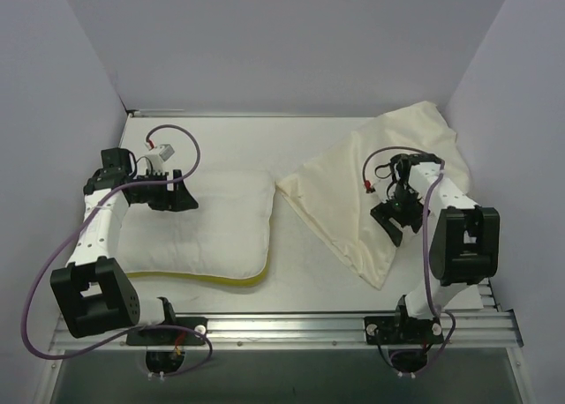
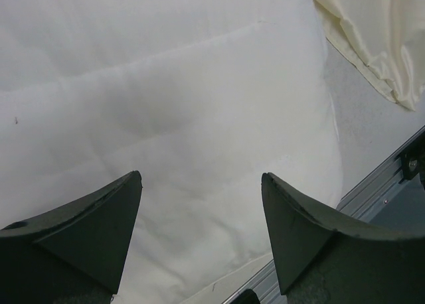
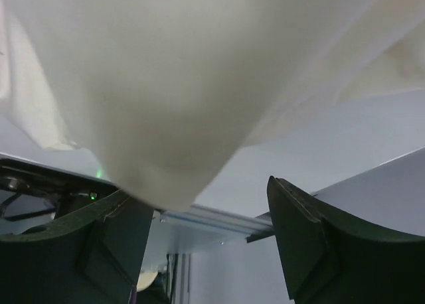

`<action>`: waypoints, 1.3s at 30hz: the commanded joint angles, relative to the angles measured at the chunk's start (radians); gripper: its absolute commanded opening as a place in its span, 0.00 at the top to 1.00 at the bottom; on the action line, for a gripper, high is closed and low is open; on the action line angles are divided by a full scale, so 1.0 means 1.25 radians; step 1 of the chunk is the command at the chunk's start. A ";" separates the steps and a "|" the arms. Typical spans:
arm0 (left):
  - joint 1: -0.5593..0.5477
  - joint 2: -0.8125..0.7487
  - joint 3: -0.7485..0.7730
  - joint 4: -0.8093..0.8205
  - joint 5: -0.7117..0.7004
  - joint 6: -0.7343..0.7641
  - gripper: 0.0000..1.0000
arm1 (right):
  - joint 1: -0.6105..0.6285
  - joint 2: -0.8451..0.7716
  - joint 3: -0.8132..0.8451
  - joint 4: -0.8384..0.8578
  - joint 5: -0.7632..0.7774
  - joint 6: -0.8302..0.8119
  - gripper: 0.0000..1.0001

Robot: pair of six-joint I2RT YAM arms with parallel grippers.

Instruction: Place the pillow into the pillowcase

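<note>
My right gripper will go to the pillowcase's edge facing the pillow, which lies flat and closed, pinch the pillowcase's upper layer [image 1: 330, 215] and lift it open.
The pillow [image 1: 212, 232] lies flat at the left middle of the table, plump and white, with its yellow band along the near edge. My left gripper [image 1: 174, 198] hangs open over the pillow's far left part. In the left wrist view the pillow [image 2: 199, 98] fills the space below the open left gripper [image 2: 202, 208], which holds nothing. The cream pillowcase [image 1: 353, 188] lies wrinkled at the right, reaching the back right corner. My right gripper [image 1: 397, 217] is over its near part. In the right wrist view a fold of pillowcase [image 3: 166, 85] hangs close in front, over the left finger of the open right gripper [image 3: 206, 214].
An aluminium rail [image 1: 291, 327] runs along the table's near edge and shows in the left wrist view [image 2: 378, 184]. Pale walls close in the table at left, back and right. A corner of the pillowcase [image 2: 378, 38] lies to the pillow's right.
</note>
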 commanded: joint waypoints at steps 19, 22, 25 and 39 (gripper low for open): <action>0.003 0.052 0.039 -0.054 0.013 0.085 0.18 | 0.399 0.238 0.255 0.099 -0.086 0.245 0.49; 0.003 0.053 0.037 -0.055 0.017 0.088 0.18 | 0.399 0.274 0.275 0.112 -0.093 0.258 0.60; 0.003 0.056 0.039 -0.055 0.017 0.088 0.18 | 0.401 0.307 0.303 0.130 -0.103 0.271 0.84; 0.003 0.064 0.058 -0.055 0.027 0.097 0.19 | 0.345 0.188 0.331 0.117 -0.212 0.335 0.36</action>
